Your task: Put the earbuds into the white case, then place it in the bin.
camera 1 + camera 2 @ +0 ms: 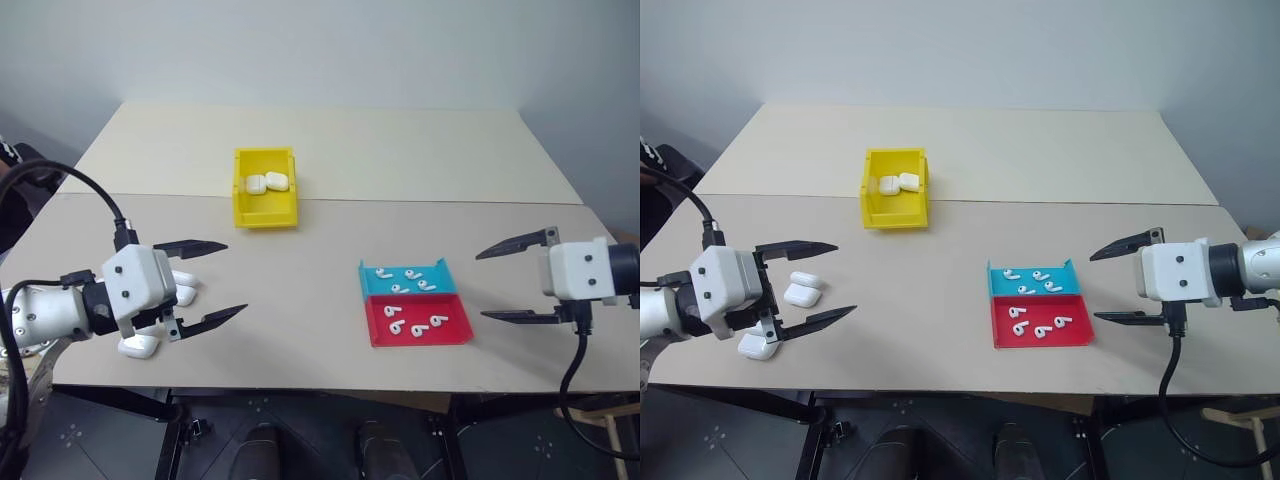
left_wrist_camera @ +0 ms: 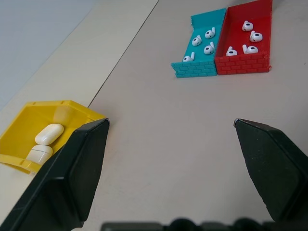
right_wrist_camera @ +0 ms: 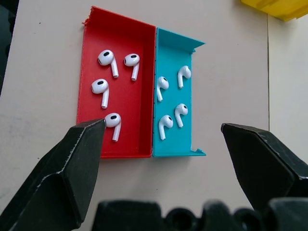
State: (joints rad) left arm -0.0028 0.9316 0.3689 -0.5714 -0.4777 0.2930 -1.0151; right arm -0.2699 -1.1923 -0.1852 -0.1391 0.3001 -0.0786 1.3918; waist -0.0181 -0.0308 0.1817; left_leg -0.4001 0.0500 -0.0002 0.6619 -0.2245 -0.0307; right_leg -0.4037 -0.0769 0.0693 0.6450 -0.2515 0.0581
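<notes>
The robot's left gripper should next go to the white case nearest the front edge of the table and close on the case's lower part [image 1: 139, 346].
Several white earbuds lie in the blue tray [image 1: 405, 280] and several more in the red tray [image 1: 418, 322] at the table's right; the right wrist view shows the earbuds [image 3: 107, 57] close up. Loose white cases [image 1: 802, 291] lie on the table under and beside my left gripper [image 1: 235, 277], which is open and holds nothing. One more case [image 1: 758, 346] sits near the front edge. The yellow bin [image 1: 264, 210] stands at centre-left with two white cases [image 1: 266, 182] inside. My right gripper [image 1: 481, 286] hovers open and empty just right of the trays.
The beige table [image 1: 300, 330] is two tops joined by a seam running under the bin. The bin [image 2: 72, 108] and both trays [image 2: 221, 62] lie ahead of the left gripper. Black cables hang from both wrists.
</notes>
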